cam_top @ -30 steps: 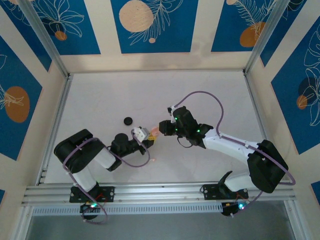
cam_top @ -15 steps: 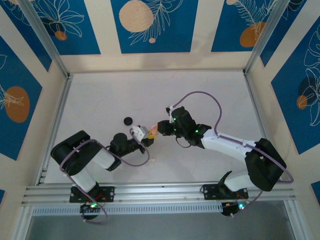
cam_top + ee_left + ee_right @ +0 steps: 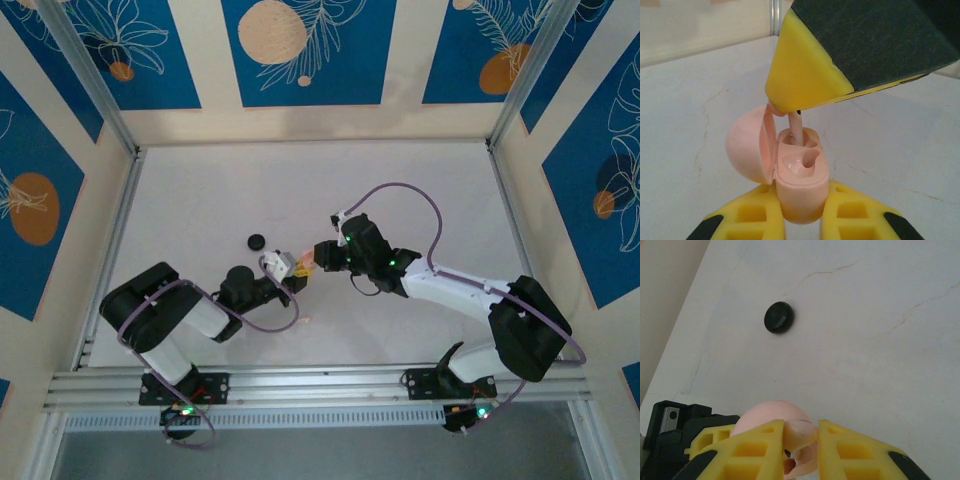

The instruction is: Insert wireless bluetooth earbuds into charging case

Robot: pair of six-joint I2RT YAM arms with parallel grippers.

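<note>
The earbud's stem sits too shallow in the far slot, its head high above the case, so my right gripper needs to open and retake the head (image 3: 800, 434) to seat it.
My left gripper (image 3: 800, 189) is shut on a pale pink charging case (image 3: 801, 172), which it holds upright with the round lid (image 3: 747, 150) swung open to the left. My right gripper (image 3: 801, 429) hangs just above it, shut on a pale pink earbud (image 3: 805, 432). The earbud's stem (image 3: 796, 127) reaches down into the far slot of the case. The near slot (image 3: 802, 161) is empty. From above, the left gripper (image 3: 296, 272) and the right gripper (image 3: 317, 258) meet at the pink case (image 3: 306, 264) near mid-table.
A round black case (image 3: 257, 241) lies shut on the white table, left of and beyond the grippers; the right wrist sees this black case (image 3: 779, 317) ahead. A tiny pale pink thing (image 3: 309, 318) lies on the table nearer the arms' bases.
Both grippers have shifted a little to the left together, staying shut on the case and the earbud. The black case has not moved.
</note>
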